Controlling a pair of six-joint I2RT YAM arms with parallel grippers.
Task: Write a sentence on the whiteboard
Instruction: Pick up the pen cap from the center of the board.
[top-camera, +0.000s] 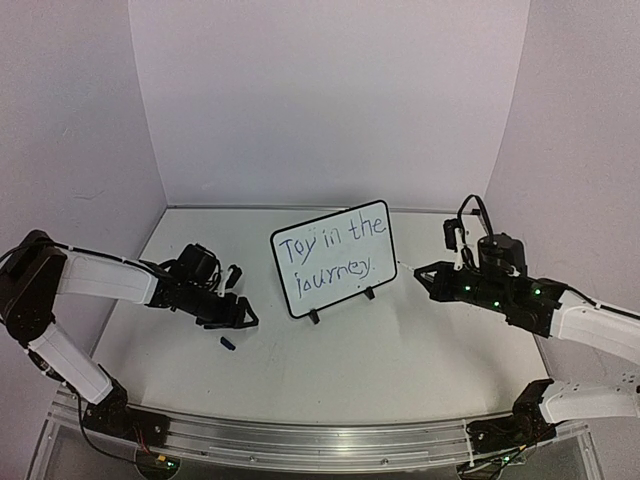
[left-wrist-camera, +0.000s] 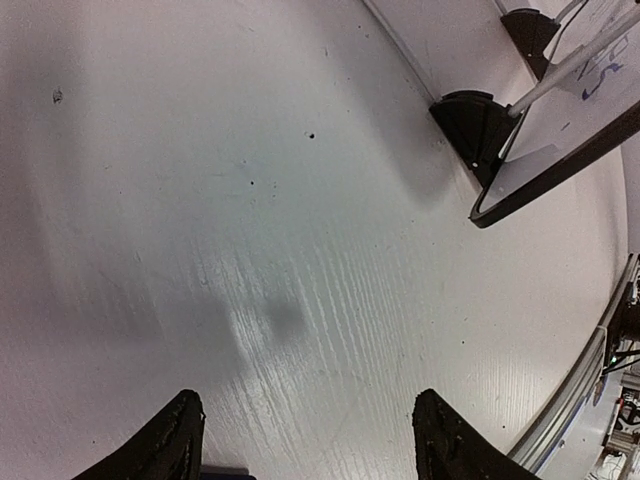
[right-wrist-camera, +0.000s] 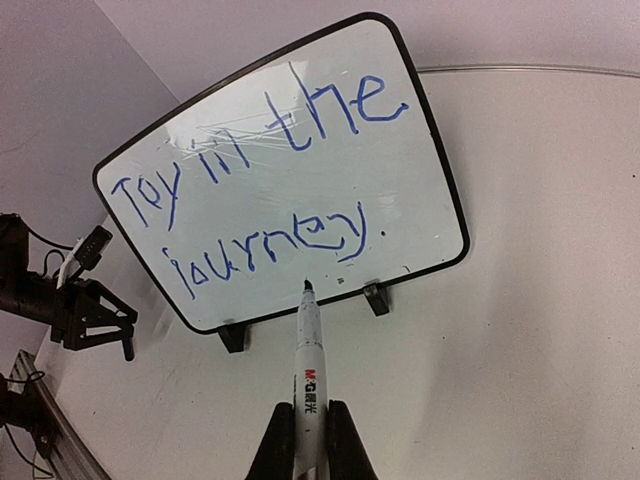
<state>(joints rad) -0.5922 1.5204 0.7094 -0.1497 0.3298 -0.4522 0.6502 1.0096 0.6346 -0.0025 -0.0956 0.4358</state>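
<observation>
My left gripper moves down to the small dark blue cap next and closes on the cap's sides (top-camera: 228, 343) (left-wrist-camera: 227, 473), because the marker is bare.
The whiteboard (top-camera: 333, 258) stands on two black feet at the table's middle, tilted a little. The sentence (right-wrist-camera: 260, 170) reads "Toy in the journey." in blue, in two lines. My right gripper (right-wrist-camera: 311, 412) is shut on a white marker (right-wrist-camera: 308, 360). The marker's bare tip points at the board's lower edge, just below "journey", and I cannot tell whether it touches. In the top view the right gripper (top-camera: 425, 272) is right of the board. My left gripper (top-camera: 243, 297) is open and empty, low over the table left of the board. It also shows in the left wrist view (left-wrist-camera: 310, 430).
A small dark blue cap (top-camera: 228, 344) lies on the table just in front of the left gripper. A metal rail (top-camera: 320, 440) runs along the near edge. White walls close the back and sides. The board's corner and foot (left-wrist-camera: 475, 125) show in the left wrist view.
</observation>
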